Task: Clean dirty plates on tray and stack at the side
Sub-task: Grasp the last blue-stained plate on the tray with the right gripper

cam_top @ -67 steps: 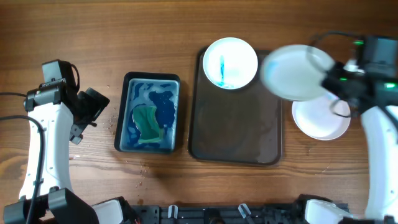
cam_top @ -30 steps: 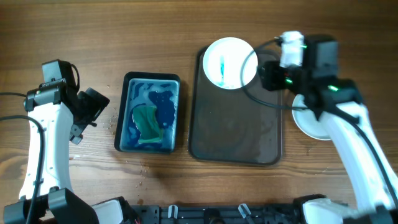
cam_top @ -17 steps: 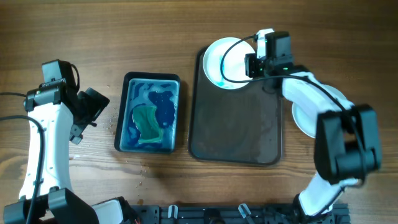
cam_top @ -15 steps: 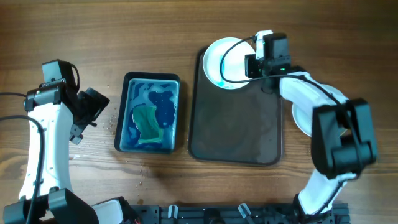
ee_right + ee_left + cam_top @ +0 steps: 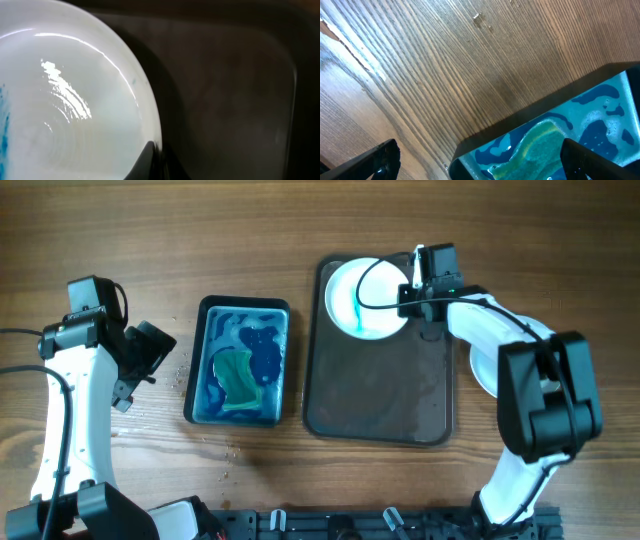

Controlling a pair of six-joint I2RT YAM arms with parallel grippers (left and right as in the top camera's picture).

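The white dirty plate will go down on the near half of the dark brown tray (image 5: 375,379) from my right gripper.
A white dirty plate (image 5: 362,300) with a blue smear lies at the far end of the dark brown tray (image 5: 380,395). My right gripper (image 5: 414,292) is shut on the plate's right rim. In the right wrist view the plate (image 5: 75,110) fills the left side and my gripper (image 5: 157,162) pinches its edge over the tray (image 5: 230,100). A clean white plate (image 5: 482,375) lies right of the tray, mostly under my right arm. My left gripper (image 5: 160,352) is open and empty, left of the basin.
A dark basin (image 5: 238,360) of blue soapy water holds a green sponge (image 5: 238,378), left of the tray. In the left wrist view my gripper (image 5: 480,157) hangs over bare table, with the basin's corner and the sponge (image 5: 540,145) at the lower right. Bare wooden table (image 5: 250,230) surrounds everything.
My right arm carried a clean plate to the pile on the right, swung left to the dirty plate, and closed on its rim. The plate shifted slightly toward the front. The left arm has not moved.
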